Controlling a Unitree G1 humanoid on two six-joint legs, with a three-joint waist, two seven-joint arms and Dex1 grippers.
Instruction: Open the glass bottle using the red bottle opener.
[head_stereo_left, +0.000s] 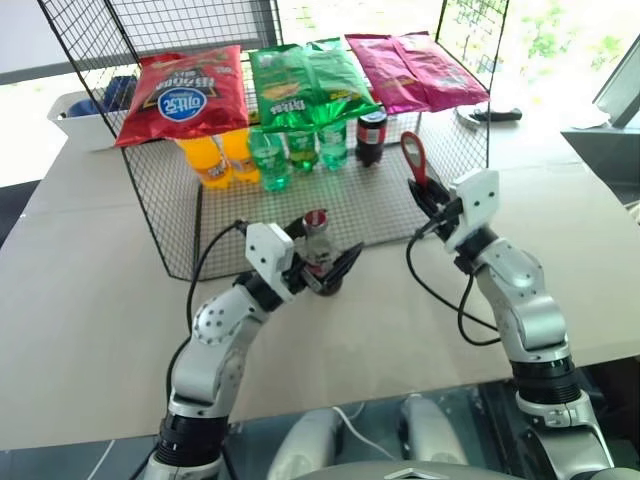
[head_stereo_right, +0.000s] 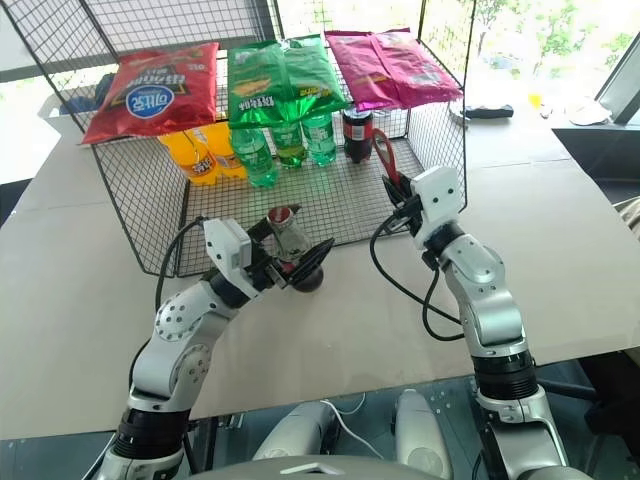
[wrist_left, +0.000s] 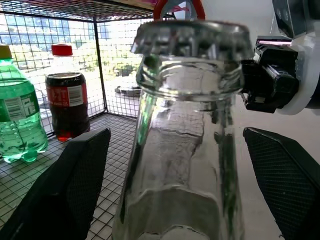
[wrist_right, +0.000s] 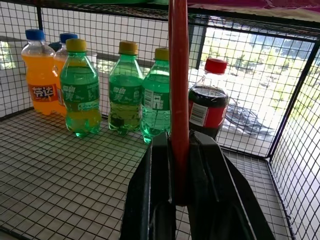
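Note:
The left gripper's fingers are open well below the glass bottle's cap, so the robot should lift them and close on the glass bottle's neck (wrist_left: 187, 112) before prying.
The glass bottle (head_stereo_left: 318, 240) stands upright on the table just in front of the wire rack, its small cap (head_stereo_left: 316, 218) on and dark drink low inside. My left gripper (head_stereo_left: 327, 250) is open around the bottle. In the left wrist view its fingers (wrist_left: 70, 185) flank the clear neck (wrist_left: 185, 150) with a gap on each side. My right gripper (head_stereo_left: 428, 197) is shut on the red bottle opener (head_stereo_left: 413, 155), which points up with its loop head on top, off to the right of the bottle. The right wrist view shows the opener (wrist_right: 179, 100) clamped edge-on between the fingers (wrist_right: 210, 200).
A black wire rack (head_stereo_left: 170, 215) stands behind, with snack bags (head_stereo_left: 185, 95) on top. Inside are orange bottles (head_stereo_left: 210, 160), green bottles (head_stereo_left: 270, 160) and a dark cola bottle (head_stereo_left: 372, 135). A white bin (head_stereo_left: 85, 120) sits at the back left. Bare table lies on both sides.

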